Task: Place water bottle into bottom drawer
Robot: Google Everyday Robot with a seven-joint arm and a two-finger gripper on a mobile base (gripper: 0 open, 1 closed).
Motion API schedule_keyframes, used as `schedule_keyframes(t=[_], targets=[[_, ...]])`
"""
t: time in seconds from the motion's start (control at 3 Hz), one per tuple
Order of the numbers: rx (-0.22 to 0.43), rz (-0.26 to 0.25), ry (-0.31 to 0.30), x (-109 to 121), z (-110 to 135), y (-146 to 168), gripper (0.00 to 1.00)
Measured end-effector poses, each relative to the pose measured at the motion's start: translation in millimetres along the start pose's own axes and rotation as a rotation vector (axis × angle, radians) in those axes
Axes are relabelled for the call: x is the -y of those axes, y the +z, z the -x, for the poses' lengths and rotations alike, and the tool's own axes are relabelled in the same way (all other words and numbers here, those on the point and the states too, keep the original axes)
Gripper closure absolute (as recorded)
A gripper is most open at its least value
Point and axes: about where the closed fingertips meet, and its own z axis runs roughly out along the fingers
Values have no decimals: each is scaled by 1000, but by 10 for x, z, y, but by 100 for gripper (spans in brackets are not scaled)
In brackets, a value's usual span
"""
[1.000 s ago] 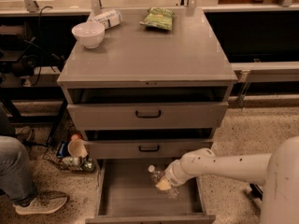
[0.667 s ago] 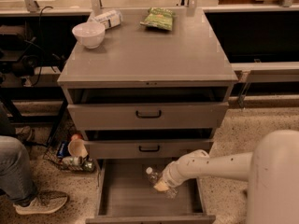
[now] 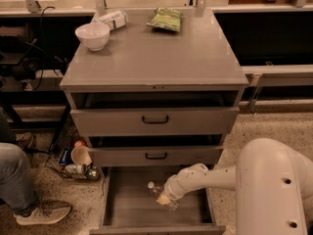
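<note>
The gripper needs to release the water bottle near the middle of the bottom drawer's grey bottom (image 3: 156, 208).
The bottom drawer (image 3: 127, 210) of the grey cabinet is pulled out, showing its flat grey floor. The water bottle (image 3: 155, 190), clear with a white cap, is tilted inside the drawer, right of the middle, cap pointing up and left. My gripper (image 3: 165, 198) reaches in from the right on a white arm and is around the bottle's body, low over the drawer floor. The bottle's middle is hidden by the gripper.
On the cabinet top stand a white bowl (image 3: 92, 35), a green snack bag (image 3: 166, 19) and a white packet (image 3: 112, 19). The two upper drawers (image 3: 155, 121) are slightly open. A person's leg and shoe (image 3: 29, 204) are at the left, with cups and cans (image 3: 78, 163) on the floor.
My arm has gone down further into the drawer and slightly left; the bottle has stayed in the gripper and moved with it.
</note>
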Motion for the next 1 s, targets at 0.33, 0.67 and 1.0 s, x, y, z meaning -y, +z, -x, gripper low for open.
schedule_keyframes(t=[0.33, 0.67, 1.0], targets=[[8, 48, 5, -37, -79, 372, 100], [31, 93, 18, -89, -185, 789, 100], [44, 114, 28, -115, -236, 973, 100]])
